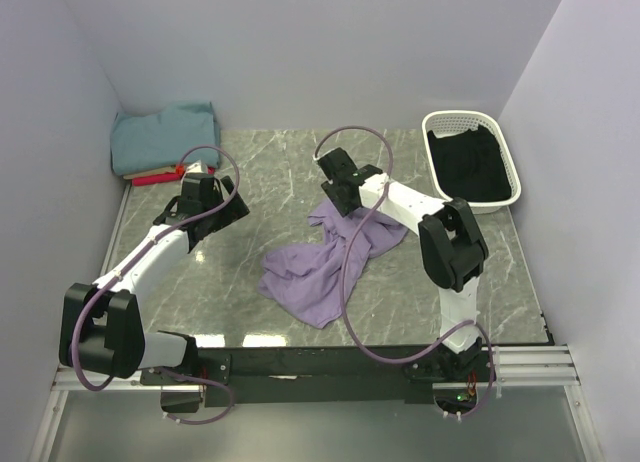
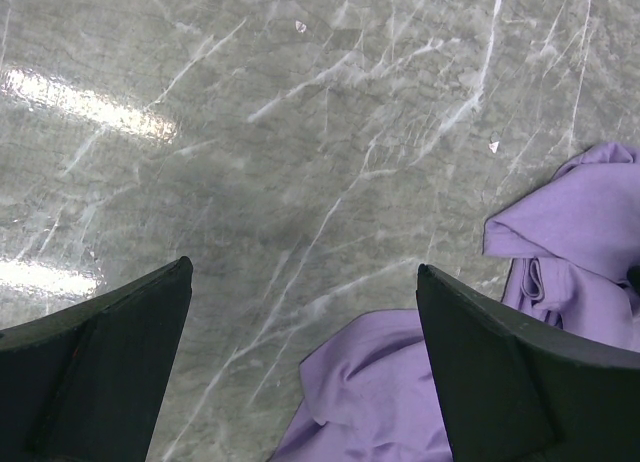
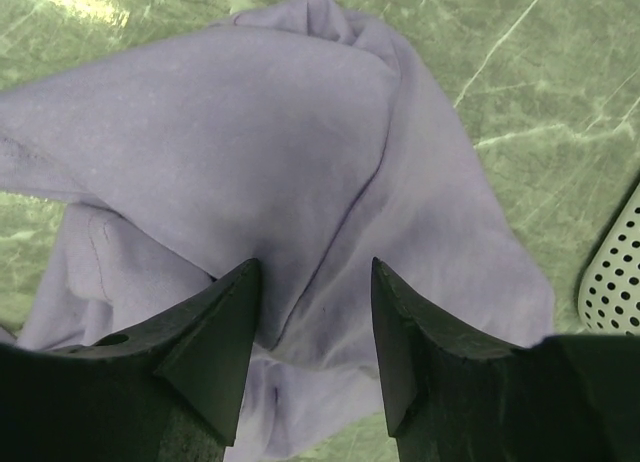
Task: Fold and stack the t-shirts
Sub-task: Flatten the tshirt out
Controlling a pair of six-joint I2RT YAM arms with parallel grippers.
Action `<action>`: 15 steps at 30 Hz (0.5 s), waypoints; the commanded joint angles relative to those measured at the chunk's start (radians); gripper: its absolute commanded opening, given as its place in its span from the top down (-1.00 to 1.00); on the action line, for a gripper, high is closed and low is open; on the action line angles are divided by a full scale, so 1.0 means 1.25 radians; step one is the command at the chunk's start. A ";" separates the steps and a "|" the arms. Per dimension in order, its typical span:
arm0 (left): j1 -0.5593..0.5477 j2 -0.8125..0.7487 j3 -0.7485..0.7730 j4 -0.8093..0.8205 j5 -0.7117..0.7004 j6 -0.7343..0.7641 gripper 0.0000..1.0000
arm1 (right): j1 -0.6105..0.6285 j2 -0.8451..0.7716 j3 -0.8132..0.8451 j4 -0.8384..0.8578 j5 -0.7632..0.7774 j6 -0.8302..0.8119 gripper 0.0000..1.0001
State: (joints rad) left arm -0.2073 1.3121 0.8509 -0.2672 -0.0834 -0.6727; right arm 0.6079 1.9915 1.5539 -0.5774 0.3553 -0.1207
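Observation:
The robot's left gripper will next move to the lavender-purple t-shirt's loose end (image 1: pixel 271 262) (image 2: pixel 328 374), the one farthest from the white basket, and close there.
A crumpled lavender-purple t-shirt (image 1: pixel 320 262) lies in a heap mid-table. My right gripper (image 1: pixel 345 202) hovers over its far end, jaws partly apart and pointing down onto a fold of the cloth (image 3: pixel 250 132); the right gripper (image 3: pixel 315 262) has nothing pinched between its fingers. Left of the shirt, above bare marble, my left gripper (image 1: pixel 228 204) is wide open. Through the left gripper (image 2: pixel 305 265) I see the shirt's edge (image 2: pixel 380 402) at lower right. A folded teal t-shirt (image 1: pixel 165 137) tops a stack at the back left, with a red one (image 1: pixel 180 169) showing underneath.
A white perforated basket (image 1: pixel 432 167) holding dark cloth (image 1: pixel 468 162) stands at the back right; its rim (image 3: pixel 615 282) shows in the right wrist view. Pale walls enclose the marble table (image 1: pixel 270 172) on three sides. Thin purple cables loop over both arms.

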 commanded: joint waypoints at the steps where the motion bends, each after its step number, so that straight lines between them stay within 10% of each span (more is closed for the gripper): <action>1: -0.003 0.004 0.008 0.017 -0.002 0.013 -0.99 | -0.003 -0.074 -0.011 0.010 0.000 0.005 -0.11; 15: -0.003 0.007 0.009 0.019 0.005 0.012 -0.99 | 0.003 -0.076 -0.029 -0.015 -0.024 0.022 -0.10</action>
State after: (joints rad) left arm -0.2073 1.3220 0.8509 -0.2672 -0.0834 -0.6727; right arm 0.6083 1.9137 1.5253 -0.5892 0.3340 -0.1081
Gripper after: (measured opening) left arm 0.995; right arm 0.553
